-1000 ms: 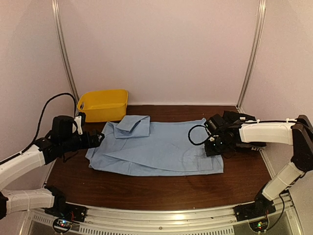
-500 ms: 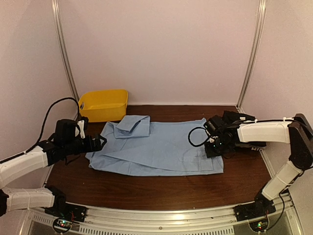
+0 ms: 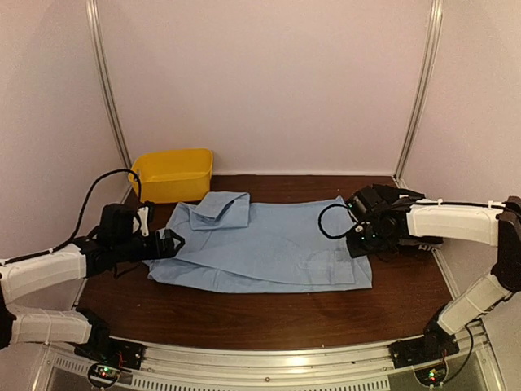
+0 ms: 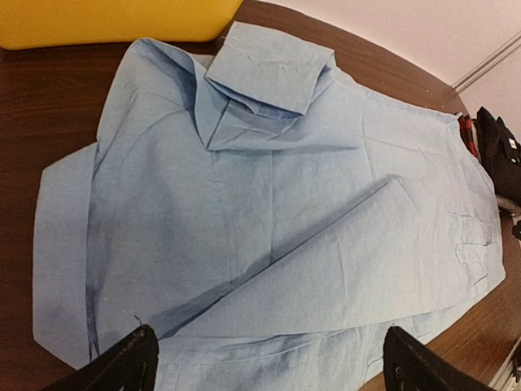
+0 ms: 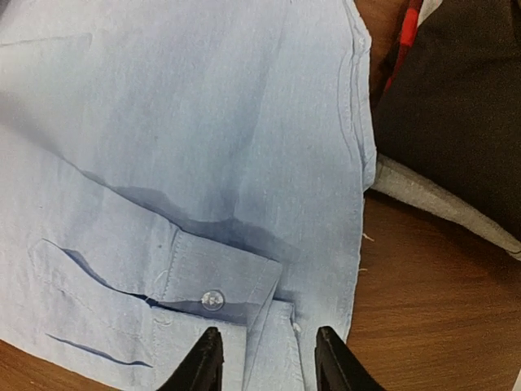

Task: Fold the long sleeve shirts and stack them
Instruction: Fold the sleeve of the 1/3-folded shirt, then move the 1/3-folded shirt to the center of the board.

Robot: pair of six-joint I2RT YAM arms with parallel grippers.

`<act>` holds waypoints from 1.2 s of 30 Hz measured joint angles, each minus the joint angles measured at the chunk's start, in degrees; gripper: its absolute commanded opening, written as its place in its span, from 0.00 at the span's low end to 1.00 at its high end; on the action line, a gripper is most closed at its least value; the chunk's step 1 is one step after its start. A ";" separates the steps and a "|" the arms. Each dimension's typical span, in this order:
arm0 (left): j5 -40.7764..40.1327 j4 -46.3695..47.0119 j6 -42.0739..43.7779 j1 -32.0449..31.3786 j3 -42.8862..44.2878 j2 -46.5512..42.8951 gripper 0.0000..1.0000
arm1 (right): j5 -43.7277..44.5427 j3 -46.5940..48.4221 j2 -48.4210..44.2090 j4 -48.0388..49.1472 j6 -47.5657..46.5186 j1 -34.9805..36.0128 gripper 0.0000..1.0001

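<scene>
The light blue shirt has the folded flap's loose corner (image 3: 218,219) (image 4: 303,111) near the yellow bin. My left gripper should go there next and close on it.
A light blue long sleeve shirt (image 3: 269,244) lies flat across the table, collar (image 3: 221,204) to the left, one sleeve folded diagonally over the body (image 4: 342,252). My left gripper (image 3: 172,243) hovers wide open over the shirt's left edge, nothing between its fingers (image 4: 130,362). My right gripper (image 3: 358,244) sits at the shirt's right edge, above the buttoned cuff (image 5: 213,300). Its jaws stand a little apart and the cloth lies flat beneath them. A black shirt (image 5: 456,106) and a pale grey one (image 5: 431,199) lie bunched just right of the blue shirt (image 5: 203,122).
A yellow plastic bin (image 3: 172,173) stands at the back left, close to the collar. A bit of red cloth (image 5: 411,24) shows beside the black shirt. Bare brown table (image 3: 269,314) runs along the front edge. Walls close in on three sides.
My left gripper has dropped and moved right to the shirt's left edge. My right gripper, shut before, now has its jaws apart and has shifted slightly right.
</scene>
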 measured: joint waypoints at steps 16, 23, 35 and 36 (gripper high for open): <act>5.20 9.88 0.26 -7.56 1.99 18.23 0.94 | -11.39 -5.01 0.13 16.24 0.98 3.13 0.39; 5.33 11.45 0.96 -8.39 2.56 24.20 0.92 | -13.05 -9.38 4.46 21.66 1.81 3.13 0.37; -0.66 18.51 0.35 -11.56 -3.48 22.69 0.89 | -11.74 -19.32 1.22 33.88 5.35 4.70 0.36; -1.05 18.91 0.15 -12.26 -3.96 22.34 0.89 | -11.43 -20.17 0.70 34.69 5.90 5.18 0.36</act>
